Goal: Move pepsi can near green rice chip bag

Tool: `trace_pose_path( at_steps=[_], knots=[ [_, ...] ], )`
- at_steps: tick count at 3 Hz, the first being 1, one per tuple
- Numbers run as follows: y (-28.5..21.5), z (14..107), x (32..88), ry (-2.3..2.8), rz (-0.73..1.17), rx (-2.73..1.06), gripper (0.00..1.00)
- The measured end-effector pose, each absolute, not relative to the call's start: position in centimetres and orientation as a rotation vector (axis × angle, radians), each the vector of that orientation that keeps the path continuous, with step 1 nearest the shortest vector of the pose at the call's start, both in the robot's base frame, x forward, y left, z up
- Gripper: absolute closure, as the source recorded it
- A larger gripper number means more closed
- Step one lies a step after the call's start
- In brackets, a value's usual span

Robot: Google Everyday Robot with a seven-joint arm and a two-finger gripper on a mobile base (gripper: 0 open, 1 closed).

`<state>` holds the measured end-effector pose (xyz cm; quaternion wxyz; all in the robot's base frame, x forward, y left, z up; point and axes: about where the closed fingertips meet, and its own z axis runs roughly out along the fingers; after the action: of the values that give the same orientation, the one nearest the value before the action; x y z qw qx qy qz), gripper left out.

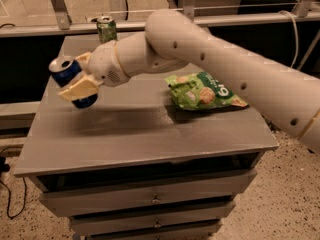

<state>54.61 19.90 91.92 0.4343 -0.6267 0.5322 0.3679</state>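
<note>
My gripper is to set the pepsi can down, now held above the cabinet top. It will go on the grey cabinet top (163,97), against the closer end of the green rice chip bag.
The pepsi can (69,74) is dark blue with a silver top. It is tilted to the left and held above the left part of the grey cabinet top (140,129). My gripper (77,81) is shut on it, with a cream finger (80,89) across the can's front. The green rice chip bag (202,90) lies flat on the right part of the top, well to the right of the can. My white arm reaches in from the right, above the bag's far side.
A green can (106,29) stands at the back left of the cabinet top. Drawers (155,199) sit below the front edge. A metal rail and frame run behind the cabinet. A dark cable lies on the floor at the left.
</note>
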Motion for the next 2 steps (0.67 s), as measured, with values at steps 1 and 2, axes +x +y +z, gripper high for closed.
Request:
trace_pose_path(
  at_steps=[1, 2],
  knots=[
    [14.8, 91.3, 56.3, 1.37, 0.85, -1.538, 1.0],
    [10.1, 90.1, 57.7, 1.408, 0.806, -1.506, 1.0]
  ],
)
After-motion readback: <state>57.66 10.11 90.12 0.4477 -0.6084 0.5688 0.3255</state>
